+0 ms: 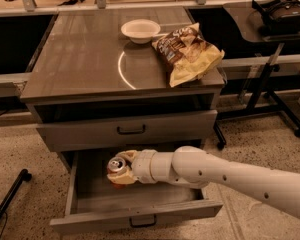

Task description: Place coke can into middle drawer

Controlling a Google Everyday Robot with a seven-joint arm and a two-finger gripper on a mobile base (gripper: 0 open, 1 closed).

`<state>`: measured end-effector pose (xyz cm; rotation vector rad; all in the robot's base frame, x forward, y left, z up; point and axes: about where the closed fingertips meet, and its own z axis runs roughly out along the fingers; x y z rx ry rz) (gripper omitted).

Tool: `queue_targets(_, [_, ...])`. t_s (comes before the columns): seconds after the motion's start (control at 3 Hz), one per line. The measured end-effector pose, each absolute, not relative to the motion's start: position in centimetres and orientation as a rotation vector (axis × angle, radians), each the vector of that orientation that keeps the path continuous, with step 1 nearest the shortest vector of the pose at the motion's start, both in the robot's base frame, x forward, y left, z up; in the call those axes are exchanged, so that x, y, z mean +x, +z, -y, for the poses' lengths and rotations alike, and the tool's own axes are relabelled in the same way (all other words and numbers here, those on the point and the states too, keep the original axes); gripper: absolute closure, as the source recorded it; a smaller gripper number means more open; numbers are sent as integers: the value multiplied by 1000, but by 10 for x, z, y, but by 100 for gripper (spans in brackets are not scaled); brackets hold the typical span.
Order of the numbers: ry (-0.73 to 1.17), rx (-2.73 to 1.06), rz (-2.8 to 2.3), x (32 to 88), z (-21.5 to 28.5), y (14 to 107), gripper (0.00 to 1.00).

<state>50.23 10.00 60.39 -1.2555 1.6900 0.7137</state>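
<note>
Next, my gripper lets go of the coke can on the bottom of the open middle drawer (123, 183), back behind the drawer's dark handle.
The coke can (115, 166), red-orange with a silver top, is held in my gripper (121, 170), which is shut on it. The can sits low inside the open middle drawer (135, 216), near its left back part. My white arm reaches in from the lower right. The drawer is pulled far out, and its dark handle (142, 222) shows on the front panel. The upper drawer (130, 130) above it is closed.
On the cabinet top (80, 64) stand a white bowl (140, 30) and a yellow-brown chip bag (189, 54). A side table with a headset (282, 11) stands at the right. A dark leg (7, 201) lies on the floor at the left.
</note>
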Motion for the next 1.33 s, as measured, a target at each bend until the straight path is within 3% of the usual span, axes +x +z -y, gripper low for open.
queue_targets(1.33, [698,-1280,-1656,533,-100,521,100])
